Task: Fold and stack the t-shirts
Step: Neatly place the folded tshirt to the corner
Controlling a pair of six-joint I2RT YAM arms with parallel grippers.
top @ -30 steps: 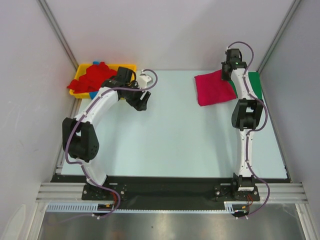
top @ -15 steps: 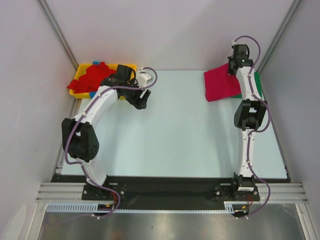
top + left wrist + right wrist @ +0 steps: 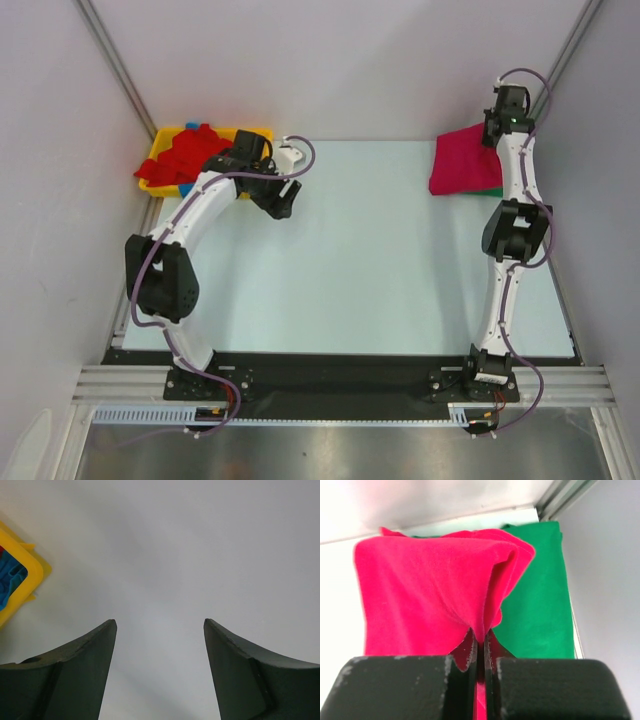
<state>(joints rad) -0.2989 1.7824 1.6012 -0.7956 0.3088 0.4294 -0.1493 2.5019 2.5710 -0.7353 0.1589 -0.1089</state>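
Observation:
The robot's right gripper should set the magenta-pink t-shirt down on top of the folded green t-shirt [image 3: 490,163] [image 3: 490,596].
A folded magenta-pink t-shirt [image 3: 465,165] [image 3: 430,590] hangs at the far right of the table, pinched at its right edge by my right gripper [image 3: 497,140] [image 3: 481,639], which is shut on it. Under and beside it lies a folded green t-shirt [image 3: 540,610] [image 3: 492,187] by the right wall. Red t-shirts [image 3: 185,158] and a blue one [image 3: 7,582] are heaped in the yellow tray [image 3: 160,185] [image 3: 22,562] at the far left. My left gripper [image 3: 284,203] [image 3: 160,625] hovers over bare table just right of the tray, open and empty.
Grey walls and aluminium posts close in the table on the left, back and right. The green shirt lies tight against the right-hand post [image 3: 565,495]. The table's near edge carries both arm bases [image 3: 340,385].
My right gripper has carried the magenta-pink shirt to the right and farther back, so it now covers most of the green shirt. The left gripper has barely shifted beside the tray.

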